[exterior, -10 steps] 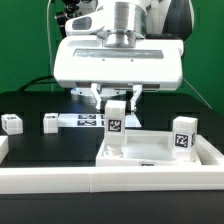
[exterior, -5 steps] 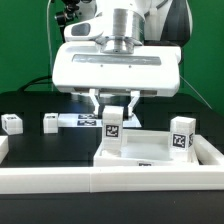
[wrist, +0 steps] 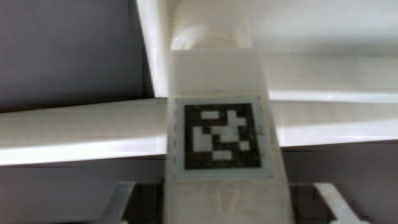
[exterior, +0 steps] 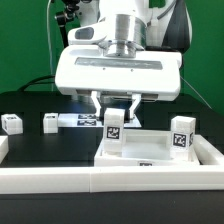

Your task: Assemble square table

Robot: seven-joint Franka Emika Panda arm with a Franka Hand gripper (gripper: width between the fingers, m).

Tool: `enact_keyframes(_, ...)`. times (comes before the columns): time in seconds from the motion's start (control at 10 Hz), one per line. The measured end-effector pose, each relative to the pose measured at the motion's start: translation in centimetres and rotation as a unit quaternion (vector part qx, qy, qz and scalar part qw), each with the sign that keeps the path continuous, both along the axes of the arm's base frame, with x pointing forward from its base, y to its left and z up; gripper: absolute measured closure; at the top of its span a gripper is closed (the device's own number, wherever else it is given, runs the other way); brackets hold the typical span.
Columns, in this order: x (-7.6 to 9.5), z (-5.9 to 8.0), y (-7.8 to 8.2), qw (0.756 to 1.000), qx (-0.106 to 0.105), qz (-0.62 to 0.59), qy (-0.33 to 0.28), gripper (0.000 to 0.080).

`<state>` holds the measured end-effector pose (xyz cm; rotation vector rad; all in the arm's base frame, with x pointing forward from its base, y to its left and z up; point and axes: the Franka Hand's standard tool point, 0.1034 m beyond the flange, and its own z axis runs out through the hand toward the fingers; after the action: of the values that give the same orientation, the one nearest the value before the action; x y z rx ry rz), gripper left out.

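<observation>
My gripper is tilted over the leg at the corner of the table top, so next I open, straighten up and grab the leg's upper end (exterior: 115,114) from above before I turn it.
My gripper (exterior: 116,106) is shut on a short white leg (exterior: 114,131) with a black-and-white tag and holds it upright. The leg's lower end is at the near-left corner of the white square table top (exterior: 160,157). Whether it touches the top I cannot tell. In the wrist view the leg (wrist: 219,110) runs down the middle between the two fingers (wrist: 121,196) of the gripper (wrist: 226,205). The white border rail (wrist: 71,125) crosses behind it. Another tagged leg (exterior: 181,135) stands upright at the top's near-right corner.
Two loose tagged legs (exterior: 12,123) (exterior: 50,122) lie on the black table at the exterior view's left. The marker board (exterior: 86,121) lies to their right. A long white border rail (exterior: 100,186) runs across the front, just before the table top.
The gripper and the held leg have sunk slightly toward the table top's corner, and the hand has shifted a little. The grip is unchanged.
</observation>
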<state>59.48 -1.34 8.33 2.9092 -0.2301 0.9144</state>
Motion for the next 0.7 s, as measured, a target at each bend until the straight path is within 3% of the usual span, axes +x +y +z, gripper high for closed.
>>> enact_keyframes(0.3, -0.09, -0.29, 0.02, 1.000, 0.006, -0.001, 0.016, 0.0500)
enact_keyframes(0.4, -0.10, -0.30, 0.02, 1.000, 0.006, -0.001, 0.016, 0.0309)
enact_keyframes(0.5, -0.13, -0.34, 0.02, 1.000, 0.006, -0.001, 0.017, 0.0203)
enact_keyframes(0.7, -0.14, -0.36, -0.01, 1.000, 0.006, -0.001, 0.017, 0.0159)
